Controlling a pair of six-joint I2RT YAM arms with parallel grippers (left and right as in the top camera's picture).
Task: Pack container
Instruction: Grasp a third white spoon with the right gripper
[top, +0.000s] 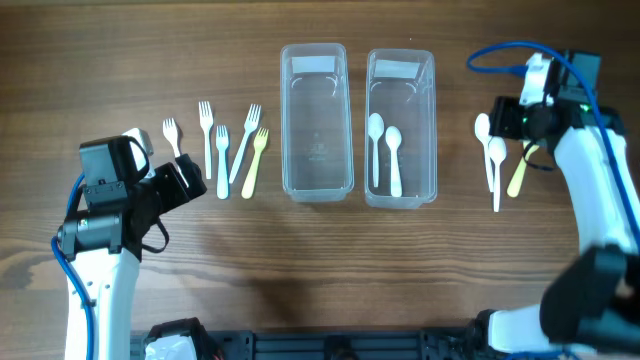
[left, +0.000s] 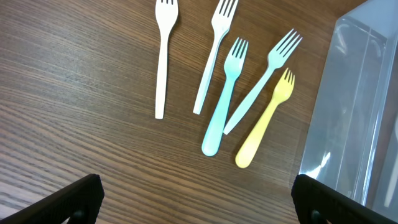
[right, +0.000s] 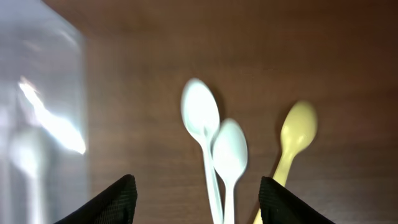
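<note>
The robot's right gripper needs to close on the upper handle (top: 487, 153) (right: 209, 167) of the white spoon that lies on the tabletop farther from the yellow spoon.
Two clear containers stand mid-table. The left container (top: 284, 120) looks empty; the right container (top: 432, 130) holds two white spoons (top: 385, 150). Several forks lie to the left: two white (left: 163, 56) (left: 211, 56), a light blue (left: 222, 106), a pale one (left: 261, 81) and a yellow fork (left: 264, 124). Right of the containers lie two white spoons (right: 200, 115) (right: 230, 152) and a yellow spoon (right: 297, 127). My left gripper (left: 199, 202) is open and empty, just short of the forks' handles. My right gripper (right: 200, 205) is open and empty over the white spoons.
The left container's wall (left: 348, 112) shows at the right of the left wrist view. The right container's wall (right: 37, 124) shows at the left of the right wrist view. The table is dark wood; a blue cable loops above the right arm (top: 500, 55).
</note>
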